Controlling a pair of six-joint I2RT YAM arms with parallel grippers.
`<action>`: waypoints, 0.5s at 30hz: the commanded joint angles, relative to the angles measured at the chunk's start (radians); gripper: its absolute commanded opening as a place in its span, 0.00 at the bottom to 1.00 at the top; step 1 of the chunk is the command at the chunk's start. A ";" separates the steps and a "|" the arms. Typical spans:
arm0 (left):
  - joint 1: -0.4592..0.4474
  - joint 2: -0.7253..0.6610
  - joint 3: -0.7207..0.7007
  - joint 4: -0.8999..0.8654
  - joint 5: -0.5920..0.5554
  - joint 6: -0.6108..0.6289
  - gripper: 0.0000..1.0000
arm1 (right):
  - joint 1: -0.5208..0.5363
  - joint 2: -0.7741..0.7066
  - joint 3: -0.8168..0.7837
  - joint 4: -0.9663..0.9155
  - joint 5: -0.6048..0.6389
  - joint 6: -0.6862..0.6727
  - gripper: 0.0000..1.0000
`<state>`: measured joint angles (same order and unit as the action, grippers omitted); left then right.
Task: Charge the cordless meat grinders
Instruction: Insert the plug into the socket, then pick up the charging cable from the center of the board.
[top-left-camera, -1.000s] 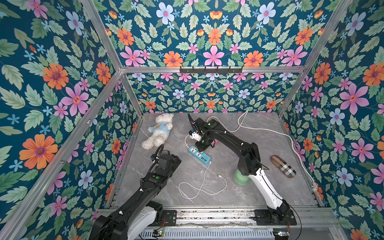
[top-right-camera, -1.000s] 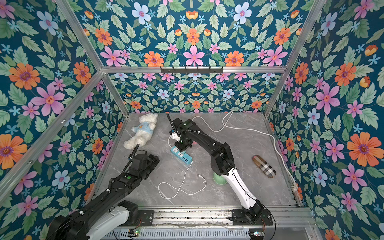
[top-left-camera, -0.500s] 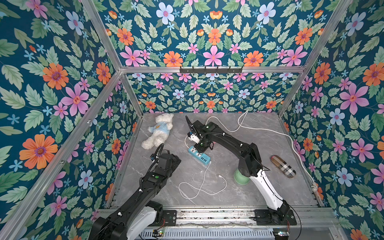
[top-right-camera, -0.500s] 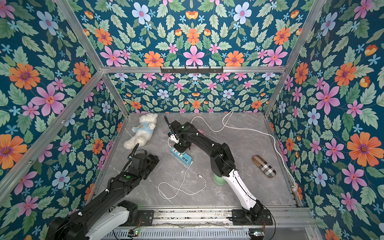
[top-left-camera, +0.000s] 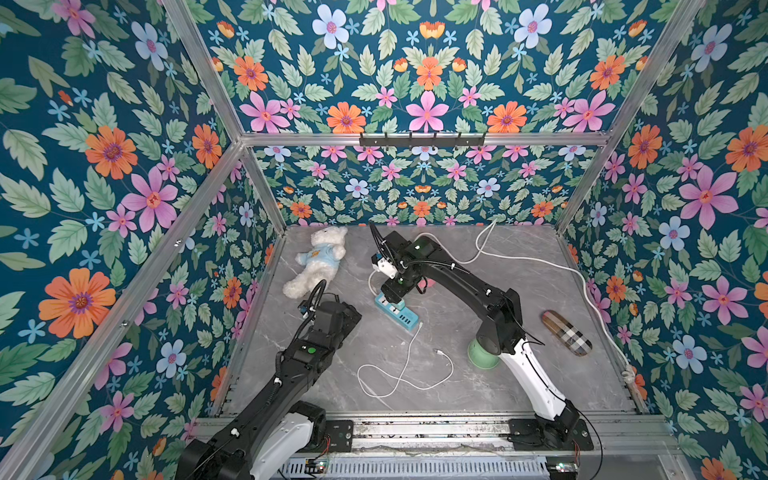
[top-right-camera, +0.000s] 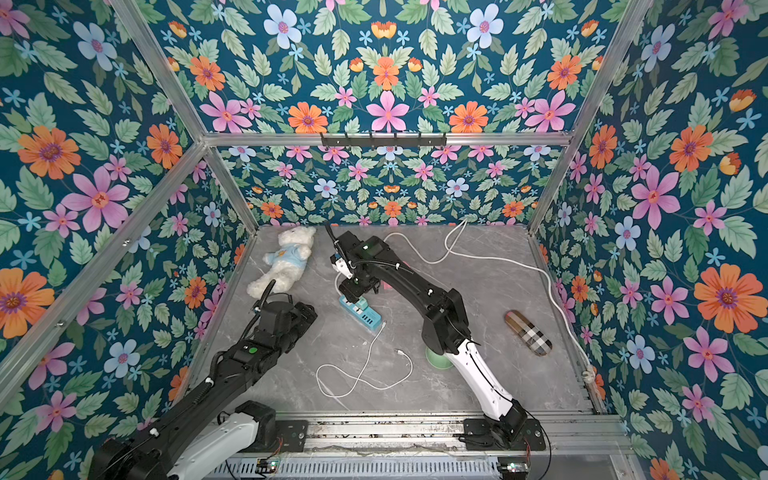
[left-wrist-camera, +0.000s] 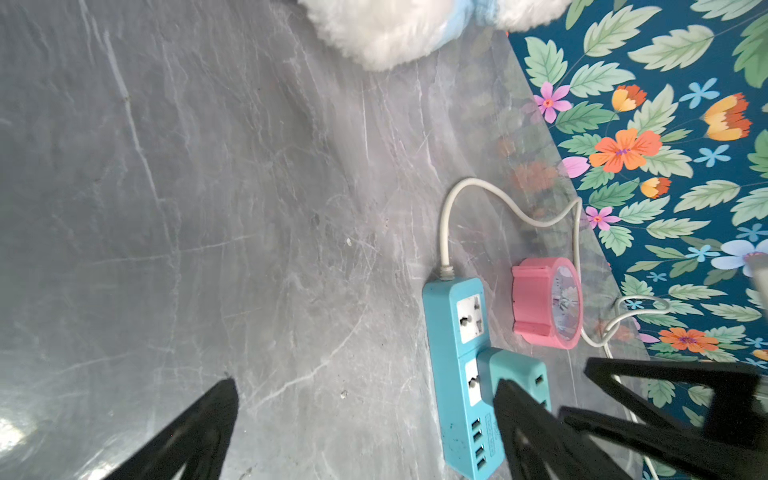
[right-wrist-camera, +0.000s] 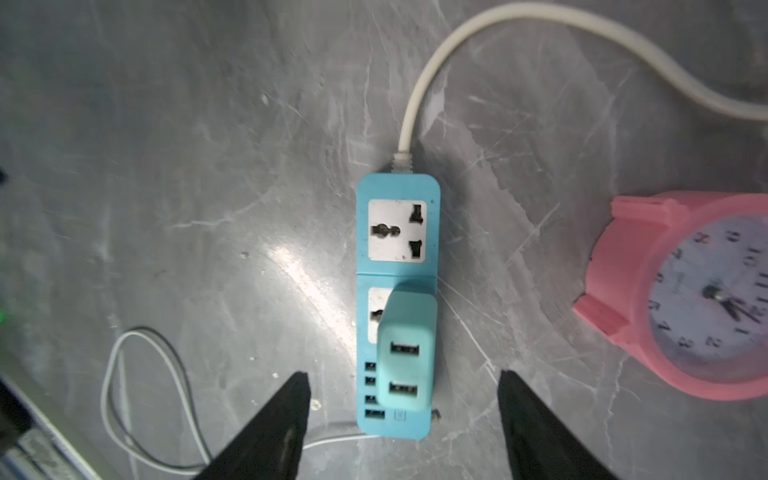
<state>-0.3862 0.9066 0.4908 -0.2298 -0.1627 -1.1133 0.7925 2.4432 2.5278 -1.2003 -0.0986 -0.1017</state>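
Observation:
I'll next close my right gripper on the white USB cable's loose end (top-left-camera: 438, 351), between the blue power strip and mint-green meat grinder.
The mint-green cordless meat grinder (top-left-camera: 481, 356) stands on the table at the front right, half hidden behind my right arm's elbow in both top views (top-right-camera: 437, 360). My right gripper (right-wrist-camera: 403, 376) hovers open over the blue power strip (right-wrist-camera: 399, 189). Its fingers stand on either side of the teal plug adapter (right-wrist-camera: 409, 349), which sits in the strip's socket, and they touch nothing. My left gripper (left-wrist-camera: 365, 384) is open and empty, low over the table just left of the strip (left-wrist-camera: 446, 332). A white USB cable (top-left-camera: 405, 365) runs from the strip and loops forward, its free end (top-left-camera: 438, 352) lying on the table.
A pink alarm clock (right-wrist-camera: 685, 299) stands just right of the strip. A white teddy bear (top-left-camera: 318, 262) lies at the back left. A plaid case (top-left-camera: 566, 333) lies at the right. The strip's thick white cord (top-left-camera: 540, 259) runs to the right wall.
My right gripper's jaws have opened over the power strip, leaving the teal adapter standing in the socket. The left arm has moved only slightly.

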 joint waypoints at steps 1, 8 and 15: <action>0.000 -0.003 0.023 -0.007 -0.017 0.067 0.99 | -0.001 -0.048 0.024 -0.037 -0.007 0.025 0.75; -0.019 0.093 0.087 0.112 0.277 0.301 0.95 | -0.026 -0.403 -0.445 0.089 0.010 0.127 0.70; -0.253 0.233 0.131 0.064 0.237 0.305 0.95 | -0.042 -0.775 -1.023 0.270 -0.028 0.172 0.60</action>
<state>-0.6193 1.1198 0.6228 -0.1497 0.0971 -0.8028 0.7425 1.7290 1.6161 -1.0058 -0.1009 0.0486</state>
